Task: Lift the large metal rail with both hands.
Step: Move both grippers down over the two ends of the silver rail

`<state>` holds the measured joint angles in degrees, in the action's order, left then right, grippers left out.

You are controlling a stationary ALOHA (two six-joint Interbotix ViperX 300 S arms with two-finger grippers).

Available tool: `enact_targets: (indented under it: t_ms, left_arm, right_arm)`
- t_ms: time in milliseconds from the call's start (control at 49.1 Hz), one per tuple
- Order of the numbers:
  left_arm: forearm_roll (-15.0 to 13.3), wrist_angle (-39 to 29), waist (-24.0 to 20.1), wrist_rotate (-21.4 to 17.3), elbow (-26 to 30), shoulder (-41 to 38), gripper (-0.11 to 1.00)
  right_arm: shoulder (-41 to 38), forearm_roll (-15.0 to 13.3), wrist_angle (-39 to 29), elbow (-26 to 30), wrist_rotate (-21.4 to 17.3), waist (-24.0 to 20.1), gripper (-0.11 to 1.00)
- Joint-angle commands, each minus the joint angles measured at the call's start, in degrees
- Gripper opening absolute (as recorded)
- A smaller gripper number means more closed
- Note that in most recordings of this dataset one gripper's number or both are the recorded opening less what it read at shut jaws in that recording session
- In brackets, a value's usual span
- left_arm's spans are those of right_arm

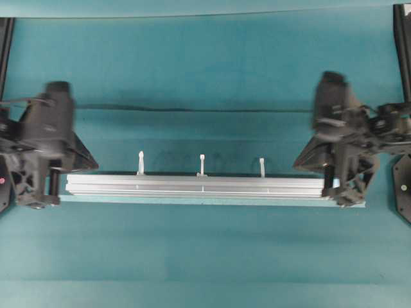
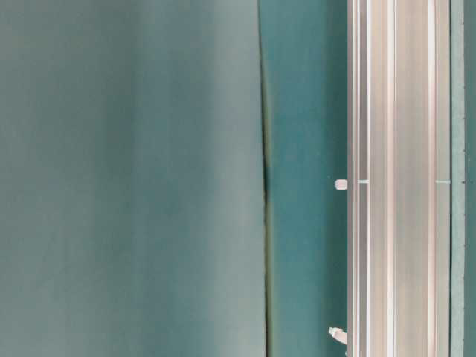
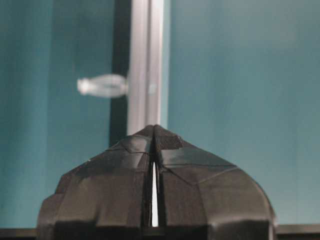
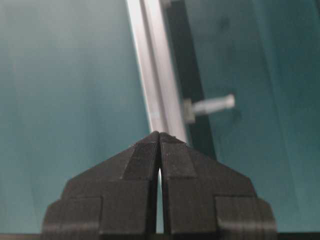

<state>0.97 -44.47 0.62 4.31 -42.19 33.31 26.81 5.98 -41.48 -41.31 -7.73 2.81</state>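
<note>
The robot's right gripper will close on the large metal rail at its section [image 1: 252, 186] [image 4: 159, 83] next to the nearest zip-tie tab, well in from the rail's end.
The large metal rail [image 1: 192, 186] is a long silver grooved bar lying left to right, with three white zip-tie tabs [image 1: 201, 164] on its far side. My left gripper [image 1: 56, 186] is shut on nothing above its left end and my right gripper [image 1: 332, 186] above its right end. In the left wrist view the black fingers [image 3: 135, 170] meet at the gripper [image 3: 154, 129] tip and the rail [image 3: 146, 65] runs straight away from them. The right wrist view shows the same: gripper [image 4: 159, 134] pinched, rail [image 4: 155, 65] leading off. A dark shadow lies beside the rail, which rests on the table. The table-level view shows the rail [image 2: 398, 178] close up.
A thin flat pale strip [image 1: 350, 203], longer than the rail, lies on the teal table [image 1: 205, 256] just in front of it. A dark seam [image 1: 192, 109] crosses the cloth behind the rail. Black arm bases stand at the left and right edges.
</note>
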Motion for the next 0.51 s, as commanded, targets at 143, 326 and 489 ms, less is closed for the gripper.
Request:
enact_targets:
  t_ms: [143,326,489]
  left_arm:
    - [0.26,-5.27,-0.7,-0.35,3.52,-5.1,-0.02]
    - [0.35,-5.27,-0.79,-0.88,3.16,-7.29,-0.02]
    - [0.35,-4.31,-0.79,-0.79,2.46,-7.12,-0.02]
  right_arm:
    - [-7.03,-0.62,-11.43,5.98,-0.09,-0.88,0.0]
    - [-9.58,-0.7,-14.41,5.98,0.18,-0.79,0.0]
    - [-10.28,-1.23,-14.24,5.27,0.09,-0.79,0.0]
